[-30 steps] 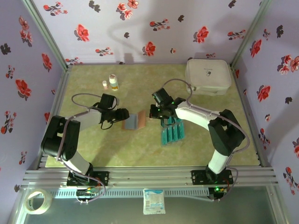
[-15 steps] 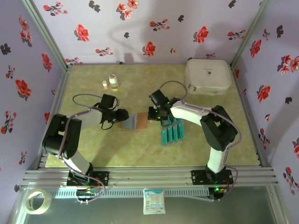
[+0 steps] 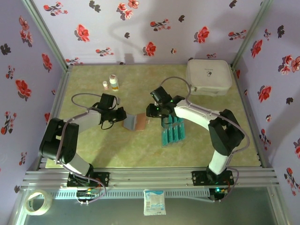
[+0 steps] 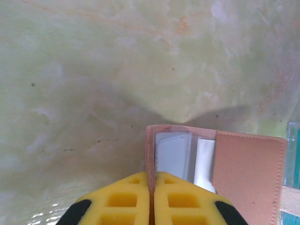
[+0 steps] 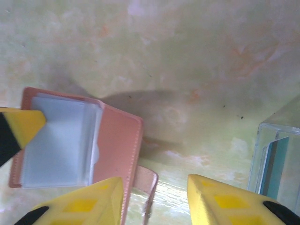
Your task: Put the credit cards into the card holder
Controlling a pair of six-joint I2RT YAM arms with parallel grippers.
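The greyish-blue pockets rest against the cover that my left gripper pinches, so I need to regrip the cover's edge (image 4: 150,149) and tip it over to swing the pockets across.
The card holder (image 3: 136,122) lies open at the table's middle, reddish-brown outside with greyish-blue pockets (image 4: 173,152) inside. My left gripper (image 3: 121,115) is shut on the card holder's upright left cover (image 4: 150,154), its yellow fingers (image 4: 123,199) pressed together on the edge. My right gripper (image 3: 152,112) hovers open over the card holder's right side (image 5: 117,145). The strap tab (image 5: 146,185) lies between its fingers, close to the left one. The teal credit cards (image 3: 172,132) stand in a clear rack (image 5: 274,154) just right of the card holder.
A large white case (image 3: 208,76) sits at the back right. Two small bottles (image 3: 113,82) stand at the back left. Flowered walls close in three sides. A tape roll (image 3: 36,202) and a packet (image 3: 154,202) lie beyond the near rail.
My left gripper has closed on the card holder's left cover. My right gripper has opened and let go of the card holder, shifting slightly up and back.
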